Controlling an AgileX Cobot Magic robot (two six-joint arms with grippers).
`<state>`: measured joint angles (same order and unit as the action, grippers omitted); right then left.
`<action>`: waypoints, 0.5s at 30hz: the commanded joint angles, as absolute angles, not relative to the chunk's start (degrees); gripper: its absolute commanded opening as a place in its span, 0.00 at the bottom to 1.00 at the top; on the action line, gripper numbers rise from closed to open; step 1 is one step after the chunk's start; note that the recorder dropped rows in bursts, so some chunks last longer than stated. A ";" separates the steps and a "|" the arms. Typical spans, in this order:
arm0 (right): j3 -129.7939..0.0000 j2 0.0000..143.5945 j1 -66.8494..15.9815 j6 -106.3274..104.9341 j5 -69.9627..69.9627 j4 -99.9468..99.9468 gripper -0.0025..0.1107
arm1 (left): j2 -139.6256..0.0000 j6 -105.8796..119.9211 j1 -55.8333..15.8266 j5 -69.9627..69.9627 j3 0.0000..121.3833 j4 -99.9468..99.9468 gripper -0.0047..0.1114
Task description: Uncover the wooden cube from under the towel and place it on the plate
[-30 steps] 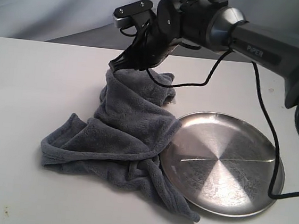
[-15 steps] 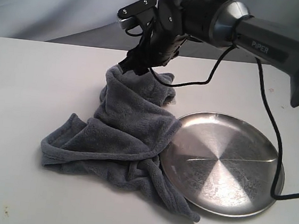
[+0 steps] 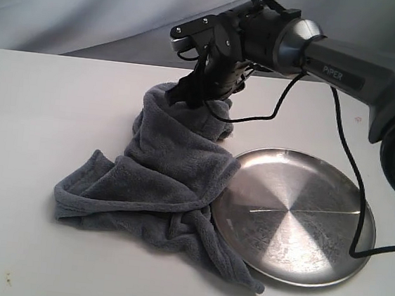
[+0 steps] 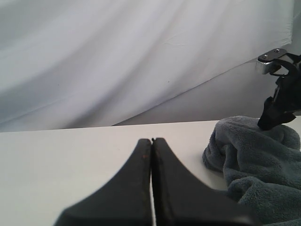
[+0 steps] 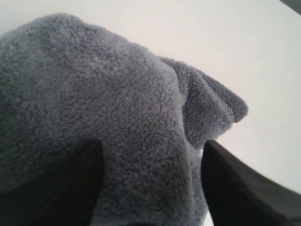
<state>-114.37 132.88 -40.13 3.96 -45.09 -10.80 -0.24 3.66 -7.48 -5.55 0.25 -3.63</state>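
Note:
My right gripper will pinch the towel's broad top, which its open fingers straddle, and peel it over the towel's near part.
The grey-blue towel [image 3: 166, 173] lies bunched on the table, rising to a peak at its far end and overlapping the left rim of the silver plate [image 3: 296, 215]. My right gripper [image 3: 189, 94] is at that peak, open. Its fingers straddle a hump of towel [image 5: 94, 84] in the right wrist view, where the gripper [image 5: 150, 188] shows dark fingers wide apart. The wooden cube is hidden. My left gripper [image 4: 151, 140] is shut and empty, high over bare table, with the towel [image 4: 258, 155] ahead of it to one side.
The white table [image 3: 38, 117] extends left of the towel. A black cable [image 3: 354, 171] hangs from the right arm across the plate's far right side. A pale cloth backdrop [image 3: 92, 3] stands behind the table.
The right gripper's jaws have gone from shut on the towel's peak to open. The gripper has shifted to the right and slightly down. The towel's peak still stands up.

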 commanded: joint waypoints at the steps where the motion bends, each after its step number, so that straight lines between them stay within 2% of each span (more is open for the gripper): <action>1: -114.61 132.89 -39.86 5.82 -44.60 -10.22 0.35 | 0.00 3.54 -7.36 -4.94 0.00 -3.77 0.04; 5: -114.61 133.18 -39.86 6.37 -44.60 -9.78 0.22 | 0.00 3.54 -7.36 -4.94 0.00 -3.77 0.04; 9: -114.61 133.18 -39.86 6.90 -44.60 -9.78 0.22 | 0.00 3.54 -7.36 -4.94 0.00 -3.77 0.04; 11: -114.61 133.18 -39.86 6.90 -44.47 -9.78 0.28 | 0.00 3.54 -7.36 -4.94 0.00 -3.77 0.04; 15: -114.61 133.18 -39.86 6.90 -44.08 -8.05 0.48 | 0.00 3.54 -7.36 -4.94 0.00 -3.77 0.04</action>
